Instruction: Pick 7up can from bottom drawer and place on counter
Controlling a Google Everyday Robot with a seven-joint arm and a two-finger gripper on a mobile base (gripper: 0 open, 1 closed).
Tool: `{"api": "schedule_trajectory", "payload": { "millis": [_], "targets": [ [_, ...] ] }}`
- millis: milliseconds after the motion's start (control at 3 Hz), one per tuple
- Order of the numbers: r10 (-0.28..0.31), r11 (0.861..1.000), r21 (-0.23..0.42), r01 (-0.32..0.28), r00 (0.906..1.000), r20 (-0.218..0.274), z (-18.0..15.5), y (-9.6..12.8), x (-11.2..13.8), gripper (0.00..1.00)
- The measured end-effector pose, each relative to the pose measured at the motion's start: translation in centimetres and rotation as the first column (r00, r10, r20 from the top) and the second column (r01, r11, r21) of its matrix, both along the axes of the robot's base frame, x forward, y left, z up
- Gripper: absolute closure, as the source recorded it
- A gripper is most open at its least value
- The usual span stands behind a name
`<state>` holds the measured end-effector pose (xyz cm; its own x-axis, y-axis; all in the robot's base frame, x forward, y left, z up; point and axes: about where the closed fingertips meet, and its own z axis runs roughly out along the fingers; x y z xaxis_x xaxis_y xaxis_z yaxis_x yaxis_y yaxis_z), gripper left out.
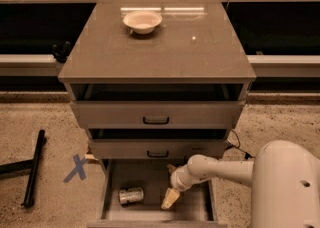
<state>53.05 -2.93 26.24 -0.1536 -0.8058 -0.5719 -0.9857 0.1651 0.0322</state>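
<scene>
Next, my gripper should go to the 7up can's end [139, 195] that points toward my gripper in the bottom drawer and close there.
The 7up can [131, 195] lies on its side on the floor of the open bottom drawer [195, 211], towards the left. My gripper [169, 199] hangs down into the same drawer from the white arm [220, 169] that reaches in from the right. It is to the right of the can, a short gap apart from it, and holds nothing. The counter [157, 47] is the glossy grey-brown top of the cabinet above.
A shallow white bowl [142, 21] stands at the back of the counter. The two upper drawers [156, 120] with black handles sit just above my arm. A black bar [34, 167] and a blue tape cross [77, 167] lie on the speckled floor to the left.
</scene>
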Motion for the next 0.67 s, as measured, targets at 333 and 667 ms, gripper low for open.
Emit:
{"api": "schedule_trajectory", "payload": {
  "millis": [333, 667],
  "targets": [
    [0.008, 1.0, -0.001, -0.008, 1.0, 0.001, -2.1, 2.1, 1.3, 0.0],
    [0.067, 0.997, 0.045, -0.067, 0.9976, 0.019, -5.6, 8.1, 1.7, 0.0]
  ]
}}
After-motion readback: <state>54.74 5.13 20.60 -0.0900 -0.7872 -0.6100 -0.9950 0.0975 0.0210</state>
